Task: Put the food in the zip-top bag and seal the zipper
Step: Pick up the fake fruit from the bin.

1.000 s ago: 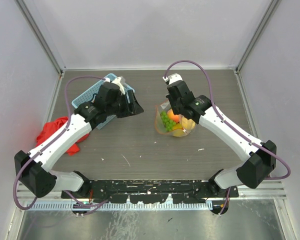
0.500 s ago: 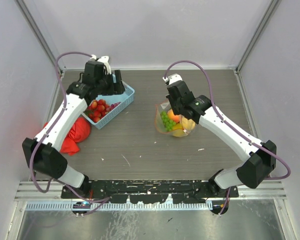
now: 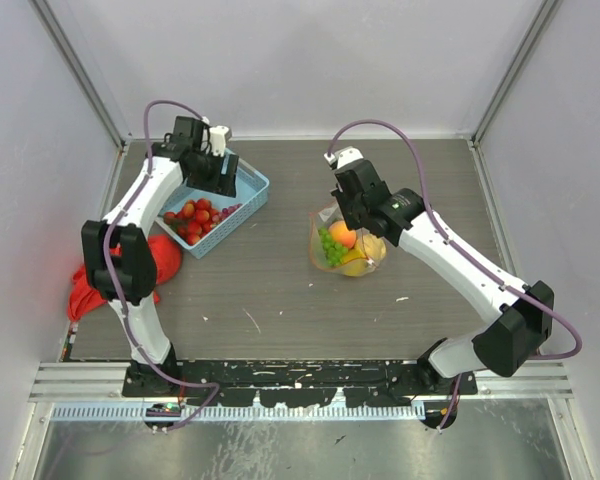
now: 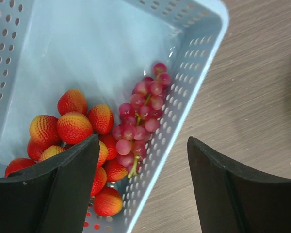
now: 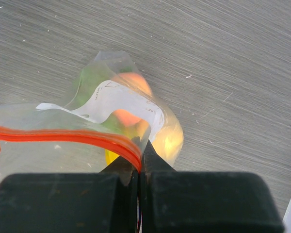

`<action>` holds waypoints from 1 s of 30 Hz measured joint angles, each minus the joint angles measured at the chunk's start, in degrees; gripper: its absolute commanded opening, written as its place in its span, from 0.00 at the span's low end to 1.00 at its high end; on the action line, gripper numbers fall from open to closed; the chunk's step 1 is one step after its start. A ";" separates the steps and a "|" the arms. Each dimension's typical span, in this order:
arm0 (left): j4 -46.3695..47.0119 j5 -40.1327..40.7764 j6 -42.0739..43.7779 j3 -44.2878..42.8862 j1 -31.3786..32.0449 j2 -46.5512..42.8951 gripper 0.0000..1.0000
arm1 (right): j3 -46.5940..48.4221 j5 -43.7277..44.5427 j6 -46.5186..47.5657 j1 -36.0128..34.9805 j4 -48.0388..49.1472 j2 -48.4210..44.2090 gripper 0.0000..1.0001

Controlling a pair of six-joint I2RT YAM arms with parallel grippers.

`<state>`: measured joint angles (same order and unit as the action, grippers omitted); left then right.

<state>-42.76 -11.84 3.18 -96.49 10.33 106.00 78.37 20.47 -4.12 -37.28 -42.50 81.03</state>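
My left gripper is going to close on the middle of the red grapes (image 3: 227, 212) (image 4: 141, 115), next to the red strawberries in the light-blue basket.
The clear zip-top bag (image 3: 346, 248) lies mid-table holding green grapes (image 3: 328, 244), an orange-pink peach (image 3: 342, 234) and a yellow lemon (image 3: 361, 258). My right gripper (image 3: 349, 217) is shut on the bag's mouth; in the right wrist view the jaws (image 5: 140, 158) pinch the red-orange zipper (image 5: 63, 136) at its end, below the white label (image 5: 121, 99). My left gripper (image 3: 222, 177) is open and empty above the light-blue basket (image 3: 248, 190). In the left wrist view its fingers straddle the basket rim (image 4: 199, 73), with red strawberries (image 4: 72, 126) and red grapes (image 4: 140, 111) below.
A red cloth (image 3: 130, 272) lies at the left edge beside the basket, partly under the left arm. Grey walls close in the table at the back and both sides. The arm bases stand at the near edge.
My left arm has swung back and left, from the basket's right side to its far end, uncovering the strawberries. My right gripper has held still on the bag.
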 measured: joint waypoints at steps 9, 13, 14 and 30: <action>-6.43 1.20 4.83 -6.58 -1.46 11.17 0.65 | 0.00 -0.92 1.09 0.00 -0.02 0.02 0.01; -8.68 0.96 5.27 -7.69 -1.62 14.84 0.65 | 0.00 -1.11 1.22 0.00 0.00 0.09 0.01; -9.20 0.83 5.27 -7.69 -1.62 15.43 0.65 | 0.00 -1.11 1.25 0.00 0.00 0.13 0.01; -11.93 -3.15 4.70 -12.76 -1.62 24.00 0.54 | 0.00 -1.31 1.27 0.00 0.09 1.20 0.01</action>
<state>-54.70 -14.98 7.88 -109.25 8.71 129.99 78.37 19.16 -2.85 -37.28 -42.41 82.24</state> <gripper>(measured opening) 0.588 0.038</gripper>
